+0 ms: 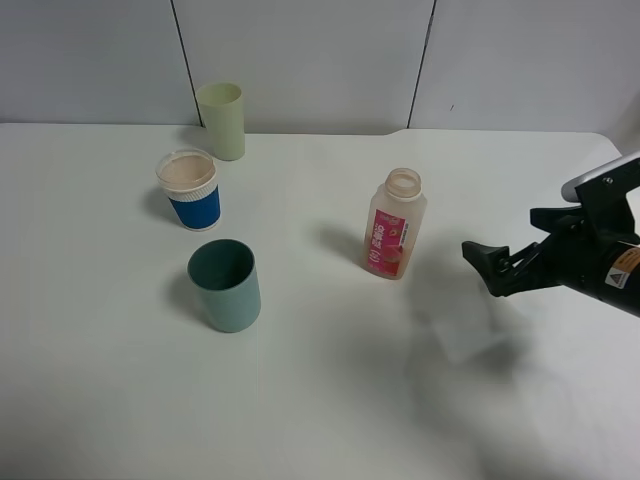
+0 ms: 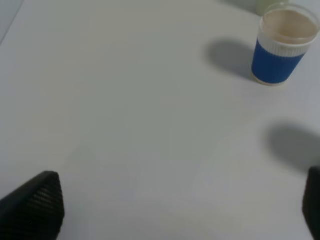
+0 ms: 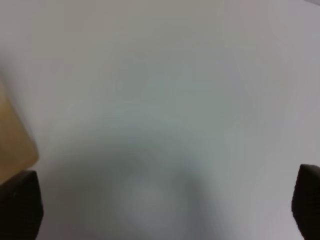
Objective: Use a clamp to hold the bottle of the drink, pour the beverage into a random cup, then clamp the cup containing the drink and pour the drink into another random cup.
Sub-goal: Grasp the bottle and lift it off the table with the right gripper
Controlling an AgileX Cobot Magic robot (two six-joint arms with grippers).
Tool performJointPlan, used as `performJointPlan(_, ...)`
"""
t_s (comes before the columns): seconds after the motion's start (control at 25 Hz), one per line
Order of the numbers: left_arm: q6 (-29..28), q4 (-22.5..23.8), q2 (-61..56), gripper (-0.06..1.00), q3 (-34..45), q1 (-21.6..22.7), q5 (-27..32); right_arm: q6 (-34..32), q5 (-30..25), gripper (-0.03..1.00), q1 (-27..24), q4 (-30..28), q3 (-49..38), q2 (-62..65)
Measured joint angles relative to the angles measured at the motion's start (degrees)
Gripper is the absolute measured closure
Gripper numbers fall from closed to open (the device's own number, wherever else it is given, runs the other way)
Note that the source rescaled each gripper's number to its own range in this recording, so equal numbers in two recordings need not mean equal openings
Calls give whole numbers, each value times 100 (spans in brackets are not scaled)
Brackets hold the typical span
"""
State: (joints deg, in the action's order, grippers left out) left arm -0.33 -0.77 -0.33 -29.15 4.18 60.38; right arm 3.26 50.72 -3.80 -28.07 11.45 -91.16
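Observation:
Next, I close my right gripper on the lower part of the drink bottle [image 1: 387, 260], around its pink label's bottom end.
A clear drink bottle [image 1: 395, 225] with a pink label and no cap stands upright right of the table's middle. Three cups stand on the left: a pale green cup [image 1: 222, 120] at the back, a blue paper cup [image 1: 190, 190] with a white rim and beige inside, and a teal cup [image 1: 226, 285] nearest the front. My right gripper [image 1: 495, 265] hovers right of the bottle, apart from it, and is open and empty in the right wrist view [image 3: 160, 210]. My left gripper [image 2: 175, 210] is open over bare table. The blue cup [image 2: 282, 47] lies ahead of it.
The white table [image 1: 320, 400] ends at a grey wall [image 1: 300, 50] behind. A blurred tan shape [image 3: 10, 145] sits at the edge of the right wrist view; I cannot tell what it is. The left arm is out of the exterior view.

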Motion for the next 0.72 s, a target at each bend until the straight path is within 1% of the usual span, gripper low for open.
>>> performJointPlan(0.12,0,0,0,7,0,0,0,41,527,-3,0,-119,0,-474)
performJointPlan(0.16,0,0,0,7,0,0,0,111,817,-3,0,-366,0,-792)
performJointPlan(0.24,0,0,0,7,0,0,0,168,1024,-3,0,-499,0,-1002)
performJointPlan(0.52,0,0,0,7,0,0,0,495,1319,-3,0,-552,0,-1517)
performJointPlan(0.56,0,0,0,7,0,0,0,591,1426,-3,0,-552,7,-1633)
performJointPlan(0.72,0,0,0,7,0,0,0,673,1565,-3,0,-553,76,-1859)
